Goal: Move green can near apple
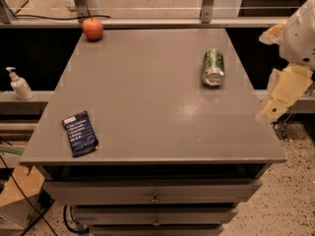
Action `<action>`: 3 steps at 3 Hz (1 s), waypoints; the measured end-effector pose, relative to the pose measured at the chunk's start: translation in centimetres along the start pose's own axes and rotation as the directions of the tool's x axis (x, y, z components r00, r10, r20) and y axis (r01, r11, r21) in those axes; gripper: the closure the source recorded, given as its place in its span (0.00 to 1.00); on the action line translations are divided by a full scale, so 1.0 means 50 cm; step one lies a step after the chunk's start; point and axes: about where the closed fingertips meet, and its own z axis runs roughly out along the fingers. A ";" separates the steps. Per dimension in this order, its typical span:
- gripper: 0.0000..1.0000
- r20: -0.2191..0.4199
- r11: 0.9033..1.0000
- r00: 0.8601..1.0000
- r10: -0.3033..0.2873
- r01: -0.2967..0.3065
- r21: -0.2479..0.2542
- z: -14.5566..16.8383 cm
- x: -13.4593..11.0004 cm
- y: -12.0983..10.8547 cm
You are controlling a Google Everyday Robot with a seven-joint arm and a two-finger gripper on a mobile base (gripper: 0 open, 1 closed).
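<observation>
I should move my gripper to the green can's body (212, 66) next and close it there, because the can has to move near the apple.
The green can (213, 68) lies on its side on the right part of the grey table top (147, 92), its silver end facing the front. The red-orange apple (92, 28) sits at the far left corner of the table, well apart from the can. My gripper (281, 96), cream-coloured under a white arm, hangs off the table's right edge, to the right of the can and a little nearer the front, touching nothing.
A flat dark blue snack packet (79, 133) lies near the front left corner. Drawers (155, 193) sit below the top. A white pump bottle (19, 85) stands on a ledge to the left. A rail (157, 21) runs behind the table.
</observation>
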 end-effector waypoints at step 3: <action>0.00 0.140 0.994 0.985 0.104 -0.105 -0.004 0.074 0.003 -0.064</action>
